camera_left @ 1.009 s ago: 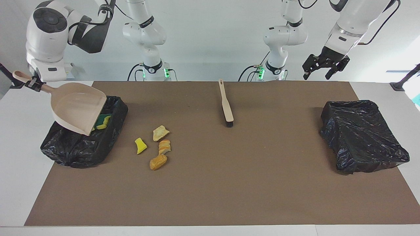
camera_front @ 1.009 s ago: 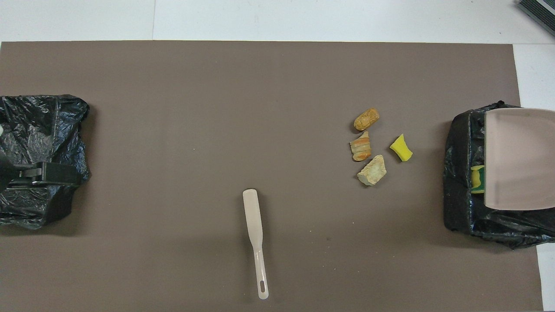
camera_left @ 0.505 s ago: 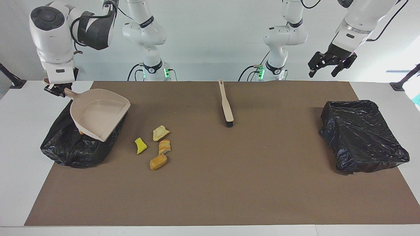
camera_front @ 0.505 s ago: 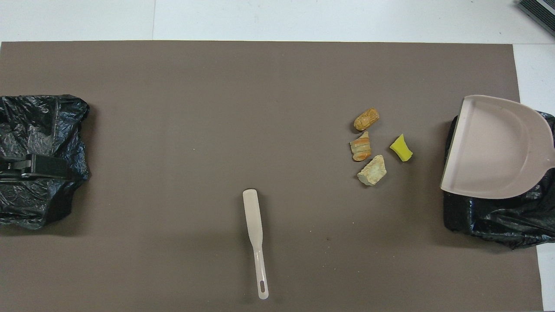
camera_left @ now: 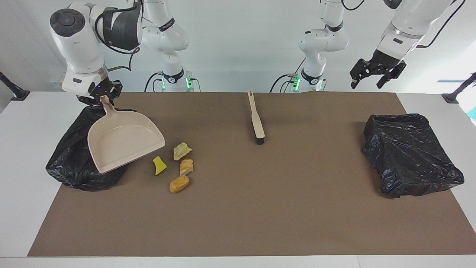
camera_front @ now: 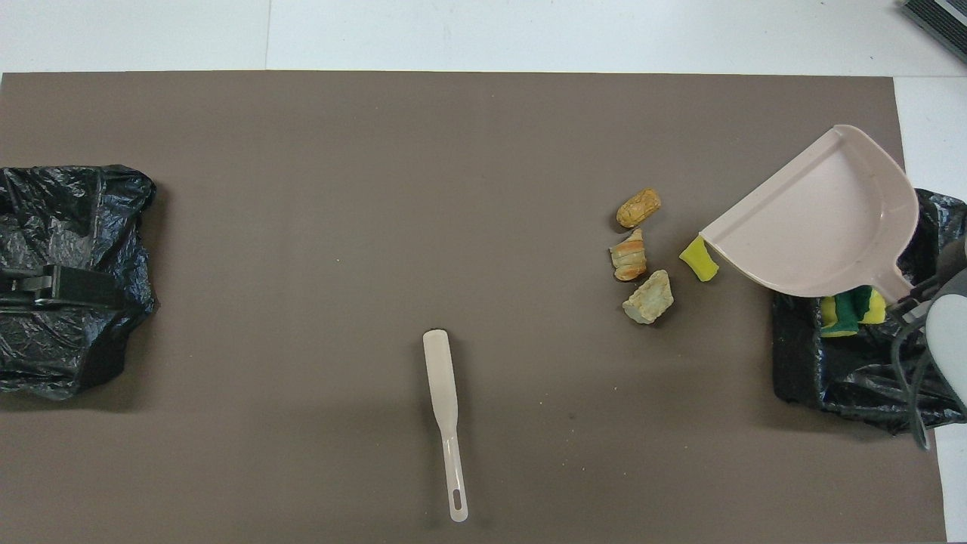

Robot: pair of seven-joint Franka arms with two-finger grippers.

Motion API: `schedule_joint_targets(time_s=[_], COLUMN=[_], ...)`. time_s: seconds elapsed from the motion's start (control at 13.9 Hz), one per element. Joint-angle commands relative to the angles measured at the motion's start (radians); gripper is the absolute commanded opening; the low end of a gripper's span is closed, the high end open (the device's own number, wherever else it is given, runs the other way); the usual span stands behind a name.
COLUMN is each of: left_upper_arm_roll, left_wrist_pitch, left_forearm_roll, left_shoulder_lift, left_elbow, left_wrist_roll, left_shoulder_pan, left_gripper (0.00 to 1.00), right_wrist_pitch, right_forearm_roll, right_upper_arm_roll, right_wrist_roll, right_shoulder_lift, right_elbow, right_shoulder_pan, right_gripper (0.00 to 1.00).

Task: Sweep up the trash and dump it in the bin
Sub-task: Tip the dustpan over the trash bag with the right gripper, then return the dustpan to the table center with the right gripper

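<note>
My right gripper is holding the beige dustpan, which hangs tilted partly over the black bin. It will release the dustpan on the brown mat (camera_front: 446, 191), beyond the bristle end of the beige brush.
My right gripper (camera_left: 103, 97) is shut on the handle of the beige dustpan (camera_left: 124, 143). The pan hangs tilted, partly over the black bin (camera_left: 70, 167) at the right arm's end of the table. Its lip (camera_front: 710, 230) reaches the yellow sponge piece (camera_front: 699, 259). Three more bits of trash lie on the mat beside that piece: a pale tan piece (camera_left: 182, 150), a bread-like piece (camera_left: 186, 166) and an orange one (camera_left: 179, 184). A yellow and green sponge (camera_front: 850, 310) lies in the bin (camera_front: 846, 378). My left gripper (camera_left: 366, 82) waits open and raised over the second bin.
The beige brush (camera_left: 256, 119) lies on the brown mat (camera_left: 260, 208) near the robots, at mid-table, bristles pointing away from them. A second black-lined bin (camera_left: 409, 152) sits at the left arm's end of the table.
The right arm has swung the dustpan from its tipped pose over the bin toward the loose trash. The pan's lip now reaches the yellow piece. The left gripper rose a little.
</note>
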Motion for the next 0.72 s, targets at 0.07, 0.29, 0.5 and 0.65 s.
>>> schedule_joint_targets(time_s=[0.07, 0.29, 0.5, 0.65], left_upper_arm_roll=[-0.004, -0.004, -0.004, -0.004], left_wrist_pitch=[-0.008, -0.008, -0.008, -0.008], left_forearm_roll=[0.016, 0.016, 0.016, 0.016], left_shoulder_lift=[0.004, 0.004, 0.004, 0.004], left_elbow=[0.014, 0.014, 0.014, 0.014], left_wrist_roll=[0.016, 0.016, 0.016, 0.016], left_shoulder_pan=[0.004, 0.005, 0.005, 0.005], left_gripper=[1.00, 1.00, 1.00, 1.00], right_wrist_pitch=[0.023, 0.064, 0.096, 0.148], right_forearm_roll=[0.141, 0.193, 0.288, 0.328], right_upper_arm_roll=[-0.001, -0.001, -0.001, -0.001], right_wrist_roll=[0.399, 0.551, 0.729, 0.856], right_shoulder_lift=[-0.001, 0.049, 0.137, 0.194], right_elbow=[-0.008, -0.004, 0.053, 0.076], right_shoulder_pan=[0.109, 0.210, 0.328, 0.384], right_gripper=[0.00, 0.00, 0.00, 0.00])
